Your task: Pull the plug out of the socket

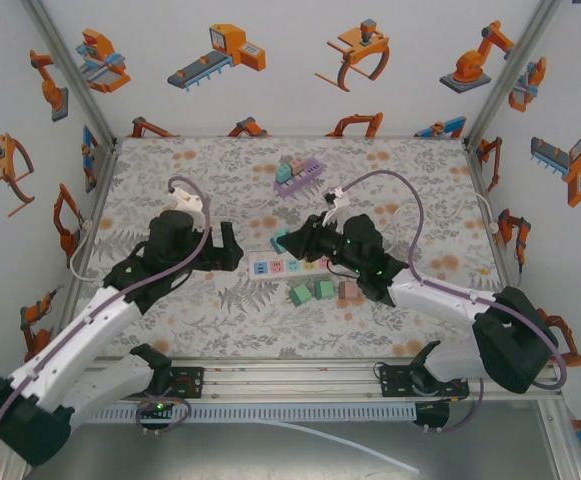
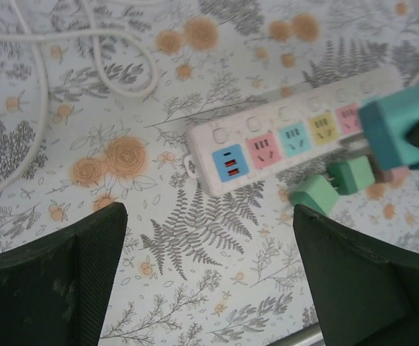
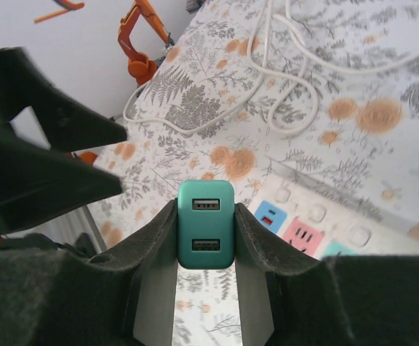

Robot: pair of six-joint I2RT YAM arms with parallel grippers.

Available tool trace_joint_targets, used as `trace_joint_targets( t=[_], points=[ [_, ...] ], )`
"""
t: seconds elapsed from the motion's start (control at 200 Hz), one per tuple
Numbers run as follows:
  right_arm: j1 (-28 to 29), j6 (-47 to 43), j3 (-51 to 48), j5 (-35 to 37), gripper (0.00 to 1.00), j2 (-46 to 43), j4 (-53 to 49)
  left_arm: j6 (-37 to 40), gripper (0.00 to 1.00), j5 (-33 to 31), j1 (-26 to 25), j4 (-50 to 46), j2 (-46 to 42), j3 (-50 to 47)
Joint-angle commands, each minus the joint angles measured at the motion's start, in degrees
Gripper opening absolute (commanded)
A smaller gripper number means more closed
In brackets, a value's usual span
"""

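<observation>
Next, my right hand sets the teal plug on the cloth (image 1: 273, 306) beside the green plugs, near the strip's blue-outlet end.
My right gripper (image 3: 205, 232) is shut on a teal plug (image 3: 205, 223) with two USB ports, squeezing its two sides. The plug (image 1: 281, 240) hangs in the air, apart from the white socket strip (image 1: 290, 267) with coloured outlets lying mid-table. In the left wrist view the plug (image 2: 400, 126) hovers over the strip's (image 2: 288, 137) right end, and what may be its metal prongs show bare beneath it. My left gripper (image 2: 209, 277) stands open just left of the strip, its fingers (image 2: 50, 281) wide apart over bare cloth, holding nothing.
Two green plugs (image 1: 300, 293) (image 1: 324, 289) and a pinkish one (image 1: 350, 291) lie just in front of the strip. A purple strip with plugs (image 1: 300, 175) sits at the back. A white cable (image 2: 86, 65) loops across the left of the table.
</observation>
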Motion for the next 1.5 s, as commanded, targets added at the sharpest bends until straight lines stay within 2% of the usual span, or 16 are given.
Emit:
trace_joint_targets(
  t=[0.0,0.115,0.21,0.396,0.601,0.801,1.212,1.492],
  points=[
    [3.83,8.75,-0.47,9.45,0.14,-1.90,-5.06,6.87,0.89,8.14,-0.17,-2.82,-5.36,-0.02],
    [8.74,13.03,-1.87,15.98,0.15,-1.92,-6.54,12.21,0.89,13.93,-0.30,-5.95,-9.20,1.88],
    [11.51,18.80,-3.15,19.59,0.15,-0.65,-6.57,21.01,0.91,17.44,-0.48,-8.95,-10.64,2.47],
    [16.95,21.98,-2.29,23.85,0.15,3.22,-8.74,37.37,1.00,16.90,-0.77,-12.47,-13.61,0.15],
    [21.63,23.42,-0.71,26.19,0.17,9.14,-9.13,45.10,0.97,22.79,-0.78,-11.48,-15.47,-4.59],
    [25.13,24.36,-0.47,30.50,0.20,13.08,-9.43,47.06,0.97,22.78,-0.78,-10.70,-16.86,-7.14],
    [25.34,24.29,-0.72,35.07,0.27,18.02,-9.27,46.69,0.97,24.19,-0.79,-10.34,-15.09,-7.09],
    [25.34,25.39,-1.33,36.77,0.40,17.85,-10.85,46.47,0.97,23.68,-0.76,-10.20,-14.81,-7.10]
  ],
)
